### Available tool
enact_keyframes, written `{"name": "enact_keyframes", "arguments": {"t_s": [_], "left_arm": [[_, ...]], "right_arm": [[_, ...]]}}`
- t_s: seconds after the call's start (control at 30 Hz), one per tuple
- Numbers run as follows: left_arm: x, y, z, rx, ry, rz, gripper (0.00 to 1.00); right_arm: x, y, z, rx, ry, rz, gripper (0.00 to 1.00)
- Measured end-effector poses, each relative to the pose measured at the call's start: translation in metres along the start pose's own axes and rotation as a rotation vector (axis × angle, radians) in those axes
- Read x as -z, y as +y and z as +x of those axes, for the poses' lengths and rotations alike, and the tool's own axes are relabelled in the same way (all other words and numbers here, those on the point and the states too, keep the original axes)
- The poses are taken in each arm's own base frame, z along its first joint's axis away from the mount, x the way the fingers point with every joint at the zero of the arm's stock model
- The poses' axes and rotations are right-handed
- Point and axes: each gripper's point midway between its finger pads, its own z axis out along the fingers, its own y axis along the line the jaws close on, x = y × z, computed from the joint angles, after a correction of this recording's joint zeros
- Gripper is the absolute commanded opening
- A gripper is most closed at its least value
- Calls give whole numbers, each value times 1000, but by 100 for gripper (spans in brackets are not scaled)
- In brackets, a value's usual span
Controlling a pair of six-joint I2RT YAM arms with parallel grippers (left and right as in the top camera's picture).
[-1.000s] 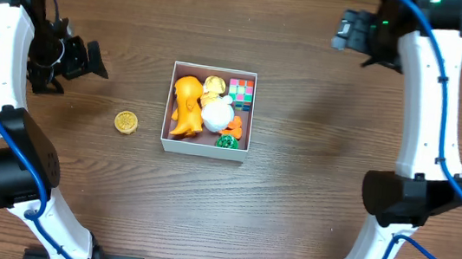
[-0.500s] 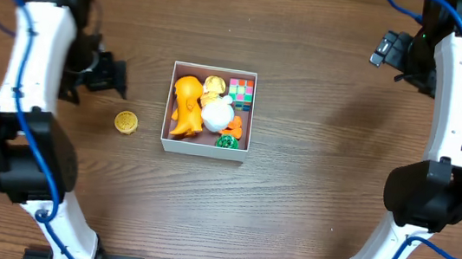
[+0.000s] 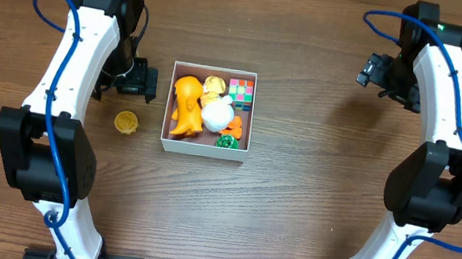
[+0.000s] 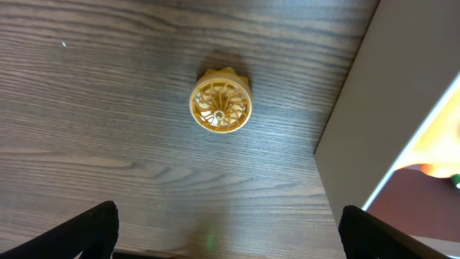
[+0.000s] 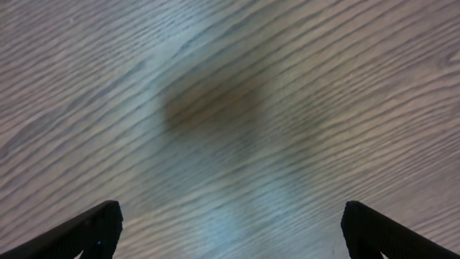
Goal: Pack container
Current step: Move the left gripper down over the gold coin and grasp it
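Observation:
The yellow wheel lies on the wood beside the container, and my left gripper should close on the opposite sides (image 3: 126, 122) (image 4: 221, 103) of it.
The container (image 3: 205, 150), a square white-walled box, sits mid-table and holds an orange toy (image 3: 185, 105), a white round toy (image 3: 217, 115), a colour cube (image 3: 240, 92) and small green and yellow pieces. A yellow ribbed wheel (image 3: 126, 122) lies on the wood left of it. My left gripper (image 3: 136, 79) hovers open just behind the wheel, close to the container's left wall. In the left wrist view the wheel (image 4: 221, 104) lies ahead of the open left gripper (image 4: 230, 237), with the container wall (image 4: 366, 122) at right. My right gripper (image 3: 375, 74) hangs open at the back right, and in its wrist view the right gripper (image 5: 230, 230) is over bare wood.
The table is dark wood. Both white arms with blue cables (image 3: 71, 59) curve in from the front corners. Nothing else lies on the table besides the wheel and the box.
My left gripper has swung right, from the far left to just behind the wheel beside the container. My right gripper has drifted toward the front. The toys and wheel have not moved.

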Motion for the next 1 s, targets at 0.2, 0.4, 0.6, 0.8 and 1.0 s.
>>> {"name": "enact_keyframes", "arguments": {"t_s": [0.2, 0.4, 0.6, 0.8, 1.0], "left_arm": [[-26, 1, 11, -2, 58, -12, 99], [-51, 1, 23, -4, 112, -17, 100], [-55, 0, 10, 5, 59, 1, 100], [-63, 13, -3, 55, 20, 22, 100], [-72, 29, 3, 73, 55, 35, 100]], "right_arm": [[-2, 2, -12, -10, -50, -4, 100], [-1, 3, -23, -22, -94, -14, 100], [-1, 5, -30, -27, -121, -21, 100], [0, 5, -33, -29, -132, -24, 100], [0, 6, -32, -29, -131, -25, 100]]}}
